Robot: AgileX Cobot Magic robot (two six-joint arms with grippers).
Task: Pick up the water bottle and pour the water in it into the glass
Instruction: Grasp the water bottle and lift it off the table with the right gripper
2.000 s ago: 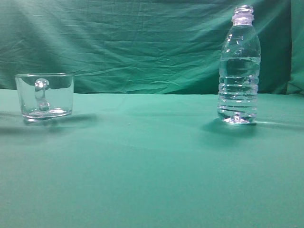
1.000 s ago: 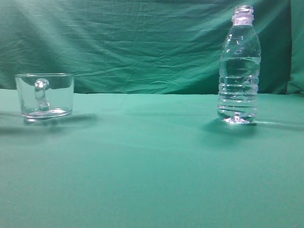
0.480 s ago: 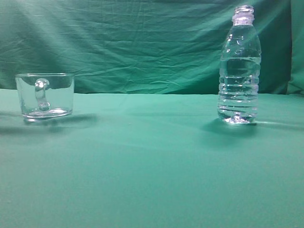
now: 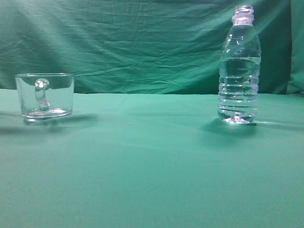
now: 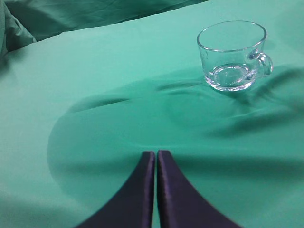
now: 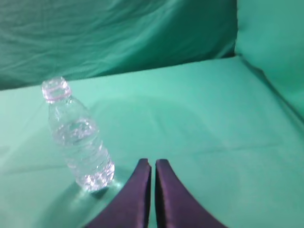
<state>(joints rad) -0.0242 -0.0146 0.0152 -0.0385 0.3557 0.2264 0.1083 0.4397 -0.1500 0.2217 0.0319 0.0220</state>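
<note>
Next, my right gripper will go to the water bottle's middle point(image 4: 239, 69) point(image 6: 81, 138), just below the water line, and close there.
The water bottle point(image 4: 239, 66) stands upright and uncapped on the right of the green table, with clear water point(image 4: 239, 88) filling most of it. It also shows in the right wrist view point(image 6: 78, 137), left of my right gripper point(image 6: 153, 162), which is shut and empty, apart from the bottle. The glass point(image 4: 44, 95) stands on the left, empty, its handle facing the camera. In the left wrist view the glass point(image 5: 232, 54) sits far ahead and to the right of my left gripper point(image 5: 156, 154), which is shut and empty. Neither gripper shows in the exterior view.
A green cloth covers the table point(image 4: 152, 166) and hangs as a wrinkled backdrop point(image 4: 133, 42). A raised fold of cloth point(image 6: 275, 42) borders the table's right side in the right wrist view.
</note>
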